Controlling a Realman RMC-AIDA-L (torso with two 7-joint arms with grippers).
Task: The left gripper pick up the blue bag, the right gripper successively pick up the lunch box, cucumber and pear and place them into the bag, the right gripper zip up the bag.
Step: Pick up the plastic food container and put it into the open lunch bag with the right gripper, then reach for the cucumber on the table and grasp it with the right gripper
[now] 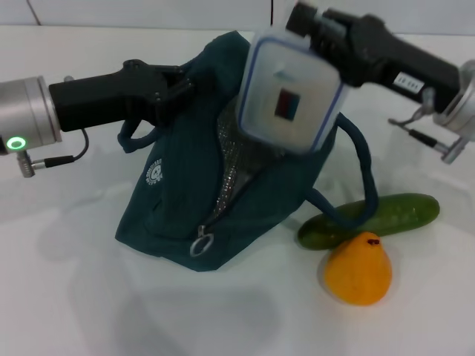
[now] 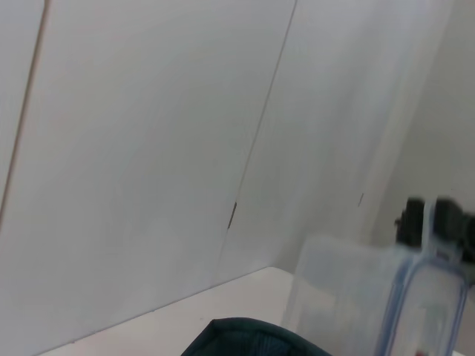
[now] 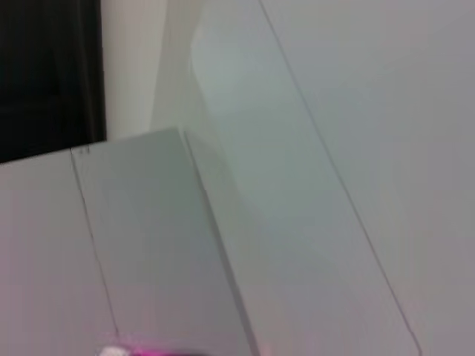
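Next, my right gripper lets go of the lunch box inside the blue bag's open zip [image 1: 239,130], between the silver-lined sides.
The blue bag [image 1: 171,200] stands on the white table with its zip open and silver lining showing. My left gripper [image 1: 182,85] is shut on the bag's upper left rim and holds it up. My right gripper [image 1: 308,26] is shut on the top edge of the lunch box [image 1: 293,93]. The box is tilted, its lid faces the front and its lower edge is at the bag's mouth. The left wrist view shows the lunch box [image 2: 356,297] over the bag's rim [image 2: 252,337]. The cucumber [image 1: 393,215] and the pear [image 1: 358,269] lie right of the bag.
One cord handle [image 1: 364,170] of the bag loops down over the cucumber's left end. The zip's ring pull [image 1: 201,243] hangs at the bag's front bottom. White table [image 1: 74,297] surrounds the bag, with a wall behind.
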